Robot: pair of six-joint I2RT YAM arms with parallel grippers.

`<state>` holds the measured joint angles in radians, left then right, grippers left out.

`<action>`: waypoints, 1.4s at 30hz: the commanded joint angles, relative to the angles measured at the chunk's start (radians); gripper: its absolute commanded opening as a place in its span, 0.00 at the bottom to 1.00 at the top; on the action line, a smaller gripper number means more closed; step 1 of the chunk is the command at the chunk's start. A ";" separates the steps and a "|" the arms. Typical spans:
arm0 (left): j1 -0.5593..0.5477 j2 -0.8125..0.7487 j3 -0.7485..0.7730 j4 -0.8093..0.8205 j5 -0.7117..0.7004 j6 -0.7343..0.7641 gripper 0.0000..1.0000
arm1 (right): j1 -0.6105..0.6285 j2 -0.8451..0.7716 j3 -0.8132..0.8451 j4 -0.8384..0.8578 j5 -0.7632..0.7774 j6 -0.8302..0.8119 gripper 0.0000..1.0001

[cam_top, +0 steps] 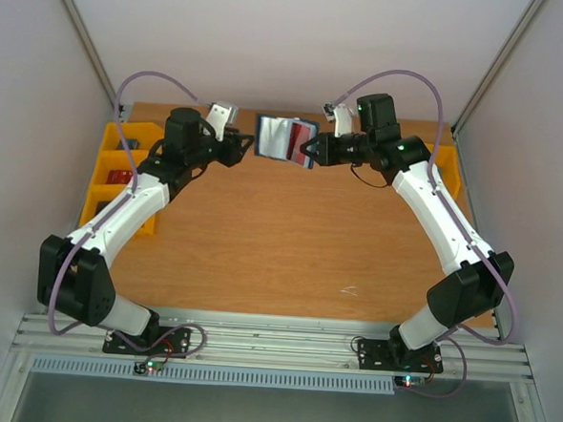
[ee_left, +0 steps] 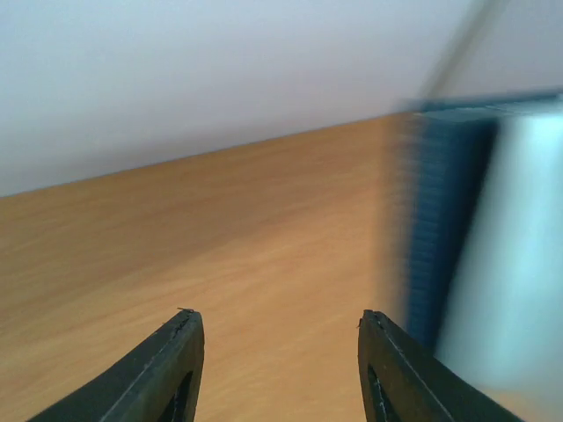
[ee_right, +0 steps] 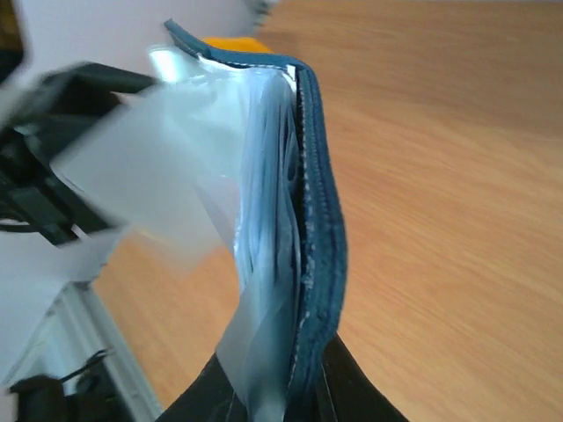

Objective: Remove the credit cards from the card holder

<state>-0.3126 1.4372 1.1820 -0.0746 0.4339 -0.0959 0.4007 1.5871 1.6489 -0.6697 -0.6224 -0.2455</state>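
Next, I reach across the holder with my left gripper and pinch the card's inner edge (cam_top: 291,141), because the red card sits in the half my right gripper holds.
The navy card holder (cam_top: 286,140) hangs open above the back of the table, its pale inside facing the top camera. A red card with a dark stripe (cam_top: 297,147) shows in its right half. My right gripper (cam_top: 311,153) is shut on the holder's right edge. In the right wrist view the navy cover (ee_right: 323,202) and the clear sleeves (ee_right: 264,229) rise from between its fingers (ee_right: 295,391). My left gripper (cam_top: 249,145) is open just left of the holder, with nothing between its fingertips (ee_left: 277,315). The holder's navy edge (ee_left: 440,229) lies just right of its right finger.
Yellow bins (cam_top: 121,177) holding small items stand along the table's left side, under my left arm. Another yellow bin (cam_top: 448,166) sits at the right edge behind my right arm. Grey walls close in the back and both sides.
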 commanded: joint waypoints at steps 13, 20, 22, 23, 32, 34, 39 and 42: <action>0.006 0.049 0.075 0.029 0.246 0.116 0.40 | 0.148 0.344 0.481 -0.628 0.807 0.121 0.01; -0.067 0.068 0.048 0.051 0.526 0.102 0.32 | 0.173 0.506 0.750 -0.711 0.550 0.127 0.01; -0.097 0.066 0.041 -0.001 0.466 0.237 0.30 | 0.173 0.518 0.784 -0.696 0.440 0.126 0.01; -0.104 0.068 0.040 -0.008 0.413 0.283 0.27 | 0.173 0.518 0.790 -0.688 0.420 0.127 0.01; -0.090 0.090 0.054 -0.026 0.259 0.224 0.23 | 0.170 0.453 0.745 -0.607 0.269 -0.010 0.01; -0.076 0.087 0.052 -0.020 0.302 0.190 0.22 | 0.165 0.408 0.698 -0.561 0.241 -0.036 0.01; -0.024 0.083 0.049 0.034 0.429 0.104 0.21 | 0.153 0.353 0.630 -0.511 0.191 -0.076 0.01; 0.014 0.082 0.041 0.064 0.471 0.038 0.21 | 0.145 0.336 0.614 -0.510 0.174 -0.092 0.01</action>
<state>-0.3435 1.5188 1.2331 -0.0952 0.8097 0.0460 0.5556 1.9751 2.2803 -1.2335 -0.3832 -0.2832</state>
